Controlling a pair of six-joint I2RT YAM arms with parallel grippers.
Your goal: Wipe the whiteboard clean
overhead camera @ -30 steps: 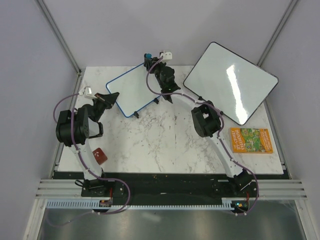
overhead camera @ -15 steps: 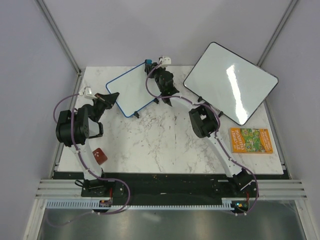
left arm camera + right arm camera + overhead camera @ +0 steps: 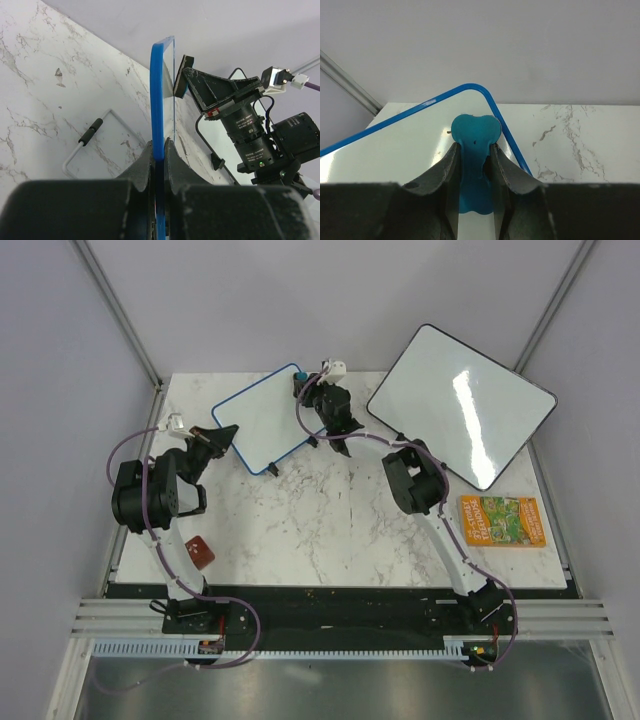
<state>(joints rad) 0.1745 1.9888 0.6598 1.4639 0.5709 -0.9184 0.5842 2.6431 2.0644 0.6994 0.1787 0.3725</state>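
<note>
My right gripper is going to set the teal eraser down on the marble (image 3: 309,501) in front of the black feet of the small whiteboard.
The whiteboard (image 3: 262,418), small and blue-rimmed, lies tilted at the back left of the marble table, and its surface shows white with no marks. My left gripper (image 3: 222,435) is shut on its left edge; in the left wrist view the blue rim (image 3: 158,100) runs edge-on between the jaws of the left gripper (image 3: 159,150). My right gripper (image 3: 303,388) is shut on a teal eraser (image 3: 475,132), which rests against the board's far right corner (image 3: 492,107). The right gripper (image 3: 472,150) pinches the eraser's narrow waist.
A larger black-rimmed whiteboard (image 3: 460,405) leans at the back right. An orange booklet (image 3: 503,520) lies at the right edge and a small red-brown block (image 3: 201,552) at the front left. A white wire bracket (image 3: 90,135) sits on the table beside the board.
My right gripper has drawn the eraser back from beyond the board's far edge onto its far right corner. The left gripper and the board have stayed put.
</note>
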